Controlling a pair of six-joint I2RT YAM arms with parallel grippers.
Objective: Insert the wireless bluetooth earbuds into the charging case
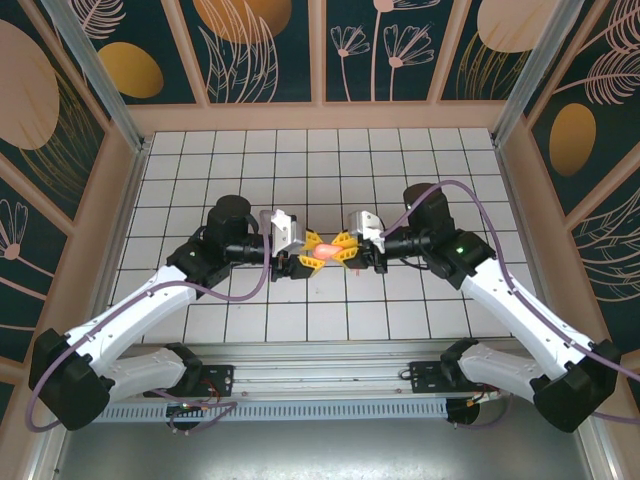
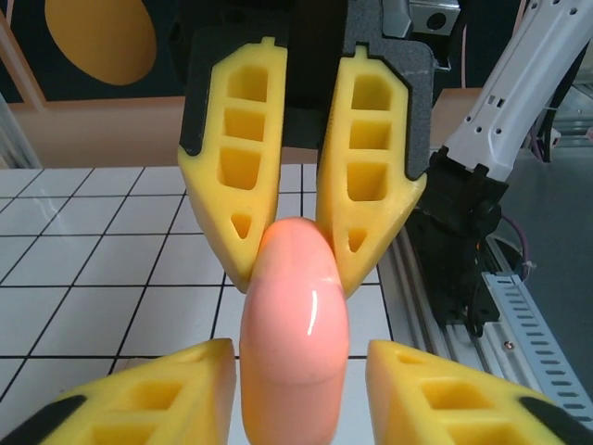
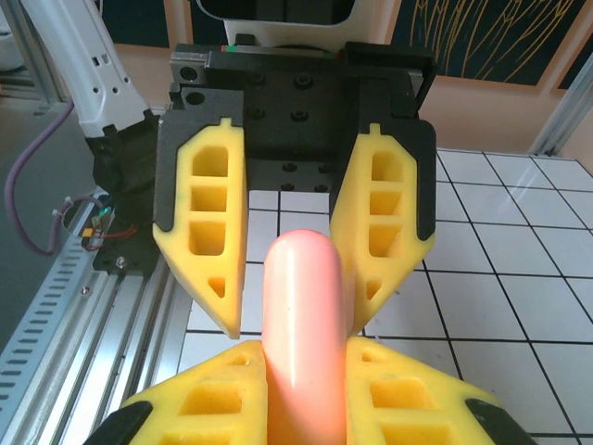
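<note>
The robot's right gripper is on the closed lid of the charging case, so the left gripper needs to close on the case's base [image 2: 293, 414] before the right gripper opens the lid.
The charging case [image 1: 327, 258], a glossy coral-pink rounded box, hangs closed above the middle of the tiled table, between my two grippers. My right gripper [image 1: 343, 250] is shut on it; in the right wrist view its yellow fingers [image 3: 218, 394] press both sides of the case [image 3: 304, 306]. My left gripper [image 1: 311, 257] faces it from the other side and is open. In the left wrist view its fingers [image 2: 167, 389] stand a little apart from the case [image 2: 295, 324] on each side. An earbud is partly in view on the table.
The white grid-tiled table [image 1: 320, 170] spreads behind and around the grippers. A metal rail [image 1: 320, 385] runs along the near edge by the arm bases. Patterned walls [image 1: 260, 50] enclose the back and both sides.
</note>
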